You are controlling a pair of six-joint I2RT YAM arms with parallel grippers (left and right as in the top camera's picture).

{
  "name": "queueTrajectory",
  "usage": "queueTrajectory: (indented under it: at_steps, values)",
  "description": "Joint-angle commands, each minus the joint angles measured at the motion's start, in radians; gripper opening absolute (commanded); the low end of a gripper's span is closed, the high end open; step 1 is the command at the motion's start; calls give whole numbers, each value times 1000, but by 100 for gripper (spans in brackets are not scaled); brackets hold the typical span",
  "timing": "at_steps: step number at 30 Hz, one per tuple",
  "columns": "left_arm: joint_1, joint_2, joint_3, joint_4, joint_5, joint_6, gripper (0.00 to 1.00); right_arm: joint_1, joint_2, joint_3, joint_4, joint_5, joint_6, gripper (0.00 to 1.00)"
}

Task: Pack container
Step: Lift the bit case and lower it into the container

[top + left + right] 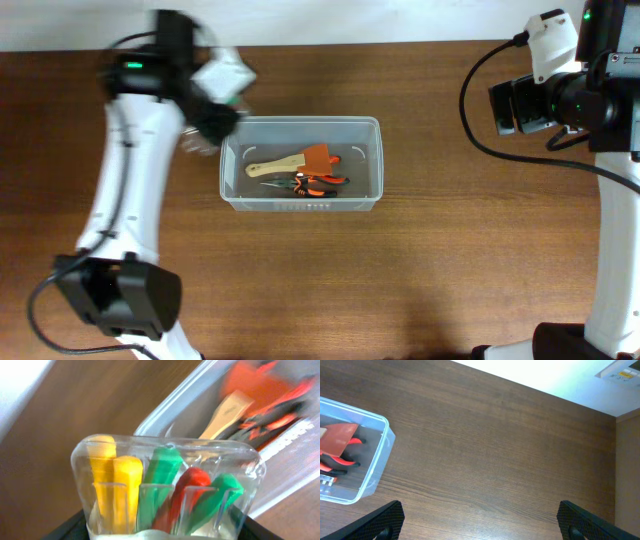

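Note:
I need to let go of the small clear box with my left gripper inside the container (269, 156) (214, 410), against the wooden handle of the scraper.
The clear plastic container (372, 160) sits mid-table and holds a wooden-handled scraper with an orange blade (300, 160) and orange-handled pliers (315, 183). It also shows in the left wrist view (180, 402) and the right wrist view (375, 467). My left gripper (212, 120) hovers just left of the container's far left corner, shut on a small clear box of yellow, green and red pieces (165, 490). My right gripper (480, 520) is open and empty over bare table at the far right (520, 105).
The wooden table (440, 270) runs to a white wall at the back. The left arm's base (115, 295) stands at the front left; the right arm's column (615, 250) stands at the right edge.

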State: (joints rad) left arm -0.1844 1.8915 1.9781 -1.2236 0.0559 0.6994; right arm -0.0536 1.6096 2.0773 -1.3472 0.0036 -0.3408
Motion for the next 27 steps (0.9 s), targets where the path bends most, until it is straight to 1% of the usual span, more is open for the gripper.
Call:
queueTrajectory:
  at_steps: [1, 2, 7, 14, 21, 22, 25, 27]
  values:
    - [-85, 18, 10, 34, 4, 197, 2, -6, 2, -1, -3, 8, 6, 99]
    - [-105, 34, 10, 47, 4, 216, 2, -6, 2, -1, -4, 9, 6, 99]
    - [-130, 141, 2, 57, 29, 210, 2, -6, 2, -1, -5, 8, 6, 98]
    - [-91, 308, 1, 57, 35, 187, 2, -6, 2, -1, -9, 8, 10, 99]
    - [-74, 369, 1, 57, 63, 184, 2, -6, 2, -1, -9, 8, 10, 98]
    - [-71, 375, 1, 57, 74, 184, 6, -6, 2, -1, -10, 8, 10, 99]
    - [-69, 383, 1, 53, 83, 179, 20, -6, 2, -1, -11, 8, 10, 99]
    - [-70, 383, 1, 53, 84, 179, 33, -6, 2, -1, -11, 8, 10, 98]
